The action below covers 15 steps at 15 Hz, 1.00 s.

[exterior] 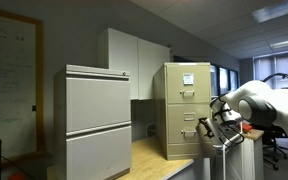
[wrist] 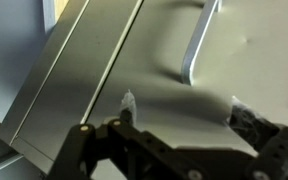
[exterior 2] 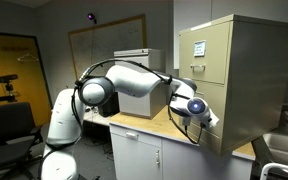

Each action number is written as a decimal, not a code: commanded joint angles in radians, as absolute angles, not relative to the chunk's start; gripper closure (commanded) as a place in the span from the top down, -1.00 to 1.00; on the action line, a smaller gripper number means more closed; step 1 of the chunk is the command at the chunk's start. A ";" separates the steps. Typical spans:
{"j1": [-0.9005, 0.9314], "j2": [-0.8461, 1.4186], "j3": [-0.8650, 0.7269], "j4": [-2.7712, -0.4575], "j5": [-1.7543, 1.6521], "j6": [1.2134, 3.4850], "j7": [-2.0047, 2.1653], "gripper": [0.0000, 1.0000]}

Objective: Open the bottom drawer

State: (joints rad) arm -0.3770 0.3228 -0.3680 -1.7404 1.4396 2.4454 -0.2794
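Observation:
I should close my gripper on the metal handle's middle (exterior: 188, 133) (wrist: 201, 35), which is on the bottom drawer of the beige filing cabinet.
The narrow beige filing cabinet stands on a counter in both exterior views. Its bottom drawer (exterior: 185, 138) (exterior 2: 224, 102) has a plain tan front and looks shut. The upper drawer (exterior 2: 200, 50) bears a small white label card. My gripper (exterior: 212, 123) (exterior 2: 204, 118) is right at the bottom drawer's front. In the wrist view the gripper (wrist: 185, 108) is open, with its two fingertips spread wide against the tan front (wrist: 164, 60). The drawer's metal handle (wrist: 198, 45) lies just beyond the fingertips and is not between them.
A wide light-grey cabinet (exterior: 97, 115) stands beside the beige one on the wooden counter (exterior: 149, 155). White wall cupboards (exterior: 134, 55) hang behind. An office chair (exterior 2: 14, 125) stands near the robot base. A sink edge (exterior 2: 284, 150) lies beyond the cabinet.

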 commanded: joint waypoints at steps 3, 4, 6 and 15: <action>-0.398 0.329 -0.329 -1.686 1.475 2.439 -0.268 1.00; -0.397 0.330 -0.325 -1.680 1.474 2.437 -0.267 1.00; -0.394 0.336 -0.316 -1.670 1.471 2.433 -0.269 1.00; -0.369 0.385 -0.272 -1.680 1.431 2.427 -0.279 1.00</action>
